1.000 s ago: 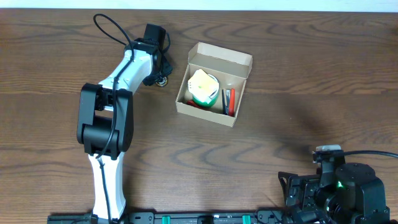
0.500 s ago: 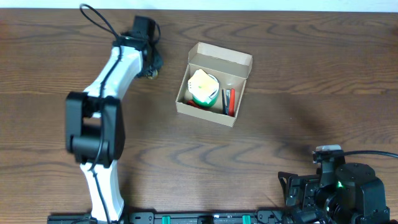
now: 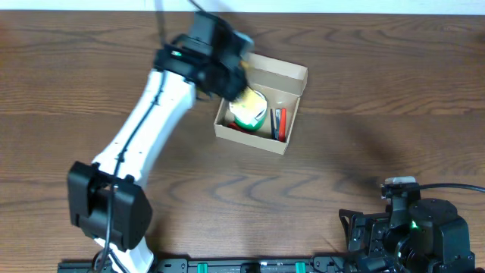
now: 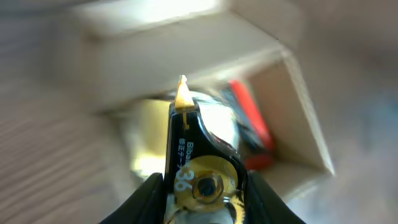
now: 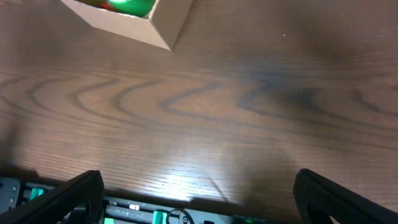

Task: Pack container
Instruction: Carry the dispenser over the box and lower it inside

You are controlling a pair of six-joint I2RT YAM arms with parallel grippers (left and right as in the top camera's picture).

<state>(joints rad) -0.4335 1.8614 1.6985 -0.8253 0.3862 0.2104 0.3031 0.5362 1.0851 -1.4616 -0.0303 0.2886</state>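
Next, I let go of the small black tape dispenser with my left gripper in the box [image 3: 270, 127] [image 4: 244, 138], setting it between the roll and the red pen.
The container [image 3: 291, 73] is an open tan cardboard box at the table's middle back, its flap standing at the far side. Inside lie a white, green and yellow roll [image 3: 250, 110] and red and black pens [image 3: 279, 123]. My left gripper [image 3: 229, 73] hovers over the box's left part, shut on a small black tape dispenser [image 4: 200, 163] with a yellow wheel. In the left wrist view the dispenser points down at the box wall [image 4: 300, 112] and a red pen [image 4: 252, 118], all blurred. My right gripper [image 5: 202, 199] is open over bare wood.
The right arm [image 3: 415, 227] rests at the table's front right corner. One corner of the box [image 5: 166, 20] shows at the top left of the right wrist view. A black rail [image 3: 242, 265] runs along the front edge.
The left arm has swung right from the table left of the box to above the box, carrying the dispenser. The right arm has not moved.
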